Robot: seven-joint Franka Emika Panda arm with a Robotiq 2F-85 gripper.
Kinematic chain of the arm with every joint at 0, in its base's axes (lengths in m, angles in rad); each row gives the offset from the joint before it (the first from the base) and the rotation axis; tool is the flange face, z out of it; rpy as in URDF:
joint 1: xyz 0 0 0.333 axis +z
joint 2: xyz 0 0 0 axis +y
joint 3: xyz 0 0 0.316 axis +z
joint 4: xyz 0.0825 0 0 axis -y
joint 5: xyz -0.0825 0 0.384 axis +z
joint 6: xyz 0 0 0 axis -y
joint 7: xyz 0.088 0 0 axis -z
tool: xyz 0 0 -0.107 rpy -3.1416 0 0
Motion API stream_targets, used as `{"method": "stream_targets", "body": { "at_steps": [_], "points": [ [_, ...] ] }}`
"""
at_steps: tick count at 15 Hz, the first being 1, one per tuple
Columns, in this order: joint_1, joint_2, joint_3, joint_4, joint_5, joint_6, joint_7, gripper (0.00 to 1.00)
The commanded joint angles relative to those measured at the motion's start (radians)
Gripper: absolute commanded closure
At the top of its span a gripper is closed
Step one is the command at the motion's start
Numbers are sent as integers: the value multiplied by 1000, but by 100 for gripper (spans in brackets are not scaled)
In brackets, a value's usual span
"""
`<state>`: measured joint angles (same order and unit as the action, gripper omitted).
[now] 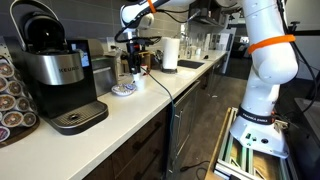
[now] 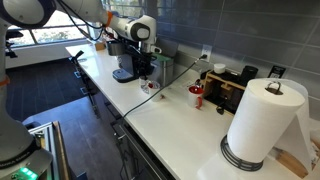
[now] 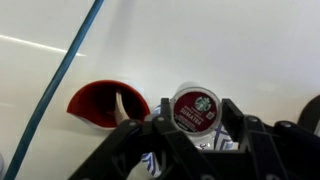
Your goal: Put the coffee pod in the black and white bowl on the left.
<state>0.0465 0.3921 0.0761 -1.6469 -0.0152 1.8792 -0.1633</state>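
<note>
The robot's gripper needs to release the coffee pod near the middle of the blue and white bowl (image 1: 124,88) (image 3: 188,151), beside the white mug with the red inside.
In the wrist view, the coffee pod (image 3: 196,108) has a dark red Starbucks lid and sits between my gripper (image 3: 196,128) fingers, which close against its sides. Just below it, parts of the blue and white bowl (image 3: 152,163) show a white and dark patterned rim, mostly hidden by the fingers. In both exterior views, my gripper (image 1: 133,62) (image 2: 146,68) hangs over the bowl (image 1: 123,89) (image 2: 147,87) on the white counter, a short way above it.
A white mug with a red inside stands beside the patterned bowl. A blue cable (image 3: 70,70) crosses the counter. A coffee machine (image 1: 60,75), a pod rack (image 1: 12,100) and a paper-towel roll (image 1: 170,53) (image 2: 262,125) stand on the counter (image 1: 150,100).
</note>
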Motion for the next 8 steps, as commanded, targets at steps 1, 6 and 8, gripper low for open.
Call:
{"method": "stream_targets", "body": {
  "at_steps": [1, 6, 8],
  "points": [
    [39, -9, -9, -11, -104, 69, 17, 72],
    [45, -15, -3, -38, -173, 227, -27, 72],
    [27, -9, 7, -46, -147, 289, -73, 72]
  ]
}}
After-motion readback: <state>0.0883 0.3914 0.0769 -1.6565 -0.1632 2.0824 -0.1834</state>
